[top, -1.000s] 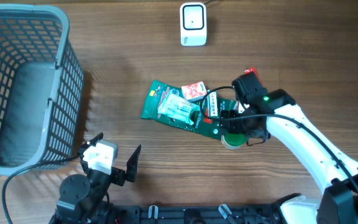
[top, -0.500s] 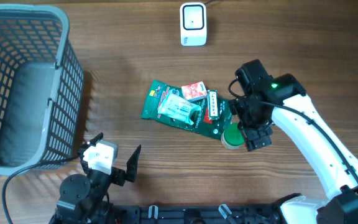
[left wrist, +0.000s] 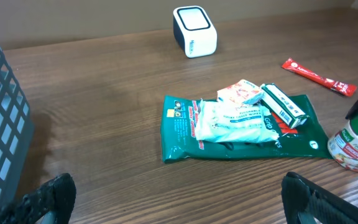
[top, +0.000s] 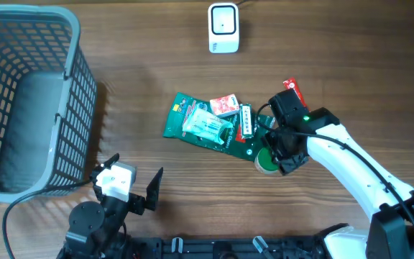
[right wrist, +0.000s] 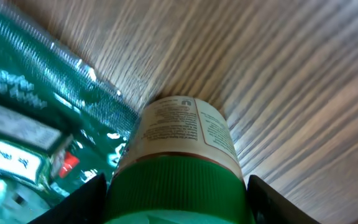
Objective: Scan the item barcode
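Note:
The fingers of the robot's right gripper sit only at the green cap, so that gripper should open, reach deeper and take the jar's labelled body [right wrist: 182, 129] before scanning.
A small jar with a green cap [top: 267, 162] stands on the table at the right end of a green pouch [top: 185, 129]. My right gripper [top: 273, 154] comes down over it. In the right wrist view both fingers press against the sides of the green cap [right wrist: 178, 186], and the jar's cream label [right wrist: 185, 124] shows above it. The jar [left wrist: 353, 148] also shows at the right edge of the left wrist view. The white scanner [top: 223, 28] sits at the far middle of the table. My left gripper [left wrist: 179, 199] hangs open near the front edge with nothing in it.
On the pouch [left wrist: 185, 134] lie a white packet [left wrist: 235, 121], a small red-and-white box [left wrist: 241, 92] and a green-and-white box [left wrist: 283, 106]. A red stick pack [top: 292, 91] lies behind the right arm. A grey mesh basket [top: 20, 43] stands at the far left.
The right gripper has dropped back over the jar and its fingers have closed in on the green cap. The left arm has not moved.

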### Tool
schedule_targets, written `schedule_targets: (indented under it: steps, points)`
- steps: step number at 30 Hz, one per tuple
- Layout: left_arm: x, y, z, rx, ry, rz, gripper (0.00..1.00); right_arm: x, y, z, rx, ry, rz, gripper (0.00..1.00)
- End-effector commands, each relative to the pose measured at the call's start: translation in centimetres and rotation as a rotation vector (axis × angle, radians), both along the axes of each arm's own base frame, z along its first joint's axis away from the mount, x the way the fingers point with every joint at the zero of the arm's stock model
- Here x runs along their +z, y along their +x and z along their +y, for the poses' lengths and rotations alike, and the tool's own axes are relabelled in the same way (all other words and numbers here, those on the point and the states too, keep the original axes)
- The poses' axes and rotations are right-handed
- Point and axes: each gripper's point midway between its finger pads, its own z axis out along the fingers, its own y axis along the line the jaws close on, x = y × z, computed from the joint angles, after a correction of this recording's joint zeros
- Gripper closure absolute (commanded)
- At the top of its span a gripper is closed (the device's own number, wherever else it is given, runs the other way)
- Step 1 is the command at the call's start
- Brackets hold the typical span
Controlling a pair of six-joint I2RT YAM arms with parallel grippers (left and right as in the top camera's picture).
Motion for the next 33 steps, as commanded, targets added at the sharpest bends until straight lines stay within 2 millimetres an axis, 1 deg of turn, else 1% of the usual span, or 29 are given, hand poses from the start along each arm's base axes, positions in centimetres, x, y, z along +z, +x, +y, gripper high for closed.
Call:
schedule_targets:
  steps: [1,2,3,4,5,6,8,9,10,12,13,14,15,17,18,19,20,21,22,23,24,25,26,27,29,30,33]
  points:
    - [-0.2,0.0,-0.2,-0.017,0.013,-0.003,0.0,0.4,1.0,-0.5,0.382,-0.051,-0.075,0.46]
    - [-0.2,0.0,-0.2,-0.017,0.013,-0.003,0.0,1.0,1.9,-0.8,0.597,-0.087,-0.121,0.39]
    - [-0.2,0.0,-0.2,-0.017,0.013,-0.003,0.0,1.5,2.4,-0.8,0.777,-0.108,-0.151,0.38]
    - [-0.2,0.0,-0.2,-0.017,0.013,-0.003,0.0,2.1,2.8,-0.7,0.889,-0.114,-0.168,0.34]
    - [-0.2,0.0,-0.2,-0.018,0.013,-0.003,0.0,3.1,3.1,-0.5,1.025,-0.123,-0.183,0.31]
    - [-0.2,0.0,-0.2,-0.017,0.013,-0.003,0.0,4.0,3.4,-0.4,1.134,-0.133,-0.201,0.29]
    - [-0.2,0.0,-0.2,-0.017,0.013,-0.003,0.0,4.4,3.5,-0.4,1.207,-0.139,-0.209,0.25]
    - [-0.2,0.0,-0.2,-0.017,0.013,-0.003,0.0,4.5,3.7,-0.3,1.211,-0.14,-0.214,0.22]
    - [-0.2,0.0,-0.2,-0.017,0.013,-0.003,0.0,4.5,3.7,-0.4,1.211,-0.144,-0.213,0.22]
    - [-0.2,0.0,-0.2,-0.017,0.013,-0.003,0.0,4.5,3.5,-1.2,1.204,-0.182,-0.183,0.2]
    - [-0.2,0.0,-0.2,-0.017,0.013,-0.003,0.0,4.4,3.3,-1.3,1.191,-0.177,-0.174,0.06]
    - [-0.2,0.0,-0.2,-0.017,0.013,-0.003,0.0,4.6,3.1,-1.2,1.143,-0.165,-0.161,0.0]
    - [-0.2,0.0,-0.2,-0.017,0.014,-0.003,0.0,5.0,2.9,-0.7,1.081,-0.128,-0.165,0.0]
    - [-0.2,0.0,-0.2,-0.018,0.013,-0.003,0.0,7.0,3.4,0.6,0.792,-0.047,-0.176,0.0]
    - [-0.2,0.0,-0.2,-0.017,0.013,-0.003,0.0,7.6,3.6,1.0,0.691,-0.02,-0.178,0.0]
    - [-0.2,0.0,-0.2,-0.017,0.013,-0.003,0.0,8.3,4.1,1.9,0.537,0.037,-0.186,0.0]
    - [-0.2,0.0,-0.2,-0.018,0.013,-0.003,0.0,8.6,4.0,2.7,0.386,0.099,-0.164,0.0]
    - [-0.2,0.0,-0.2,-0.017,0.013,-0.003,0.0,8.7,3.5,3.3,0.232,0.148,-0.114,0.0]
    - [-0.2,0.0,-0.2,-0.017,0.014,-0.003,0.0,8.7,3.2,3.2,0.126,0.157,-0.081,0.0]
    - [-0.2,0.0,-0.2,-0.017,0.013,-0.003,0.0,8.4,2.7,2.3,-0.063,0.119,-0.026,0.0]
    - [-0.2,0.0,-0.2,-0.017,0.013,-0.003,0.0,8.2,2.4,1.5,-0.16,0.08,-0.004,0.0]
    - [-0.2,0.0,-0.2,-0.017,0.013,-0.003,0.0,7.8,1.6,0.7,-0.31,0.039,0.042,0.0]
    - [-0.2,0.0,-0.2,-0.018,0.013,-0.003,0.0,7.6,0.9,0.4,-0.413,0.024,0.078,0.0]
    - [-0.2,0.0,-0.2,-0.018,0.013,-0.003,0.0,7.4,1.0,0.0,-0.445,0.004,0.07,0.0]
    - [-0.2,0.0,-0.2,-0.017,0.014,-0.003,0.0,6.8,1.8,-1.5,-0.467,-0.074,0.009,0.0]
    - [-0.2,0.0,-0.2,-0.017,0.013,-0.003,0.0,6.5,1.8,-1.8,-0.469,-0.09,0.002,0.0]
    - [-0.2,0.0,-0.2,-0.017,0.013,-0.003,0.0,4.9,2.0,-1.8,-0.464,-0.082,-0.011,0.0]
